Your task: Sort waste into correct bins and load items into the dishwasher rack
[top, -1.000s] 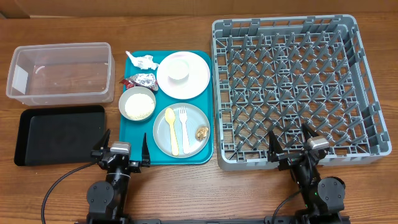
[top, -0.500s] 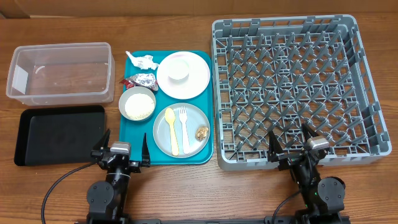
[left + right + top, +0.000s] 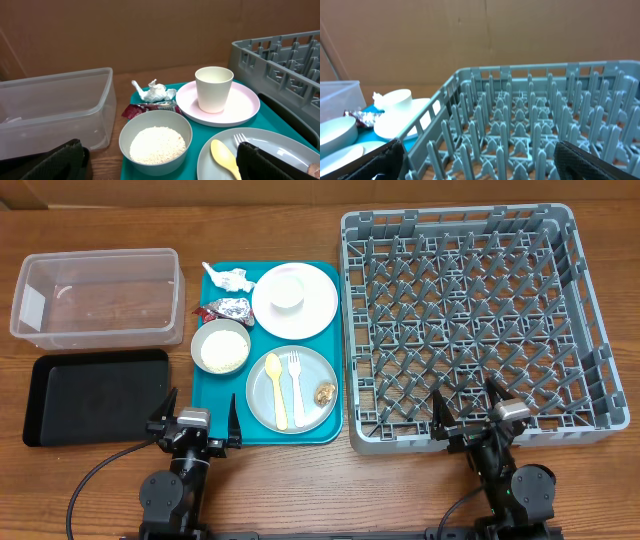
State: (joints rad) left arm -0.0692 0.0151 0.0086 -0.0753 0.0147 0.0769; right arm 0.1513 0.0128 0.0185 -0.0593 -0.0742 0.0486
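Note:
Next, the left gripper moves to the white cup's rim (image 3: 272, 291) (image 3: 196, 78), on the side toward the foil wrapper, and closes there.
A teal tray (image 3: 215, 405) holds a white paper scrap (image 3: 228, 278), a foil wrapper (image 3: 228, 308), a grey bowl (image 3: 200, 330) of rice (image 3: 221, 352), a pale plate (image 3: 318, 310) bearing a white cup (image 3: 288, 288), and a second plate (image 3: 315, 365) with a yellow spoon (image 3: 277, 390), a white fork (image 3: 297, 385) and a brown lump (image 3: 325, 393). The clear tub (image 3: 100, 252) and black tray (image 3: 95, 395) lie left, the grey rack (image 3: 455, 218) right. My left gripper (image 3: 201, 408) is open before the bowl (image 3: 129, 131). My right gripper (image 3: 465, 405) is open at the rack's near wall (image 3: 445, 95).
Bare wooden table (image 3: 300, 490) runs along the front edge around both arm bases. A brown cardboard wall (image 3: 150, 35) closes off the back. The rack's upright pegs (image 3: 520, 120) fill the right wrist view.

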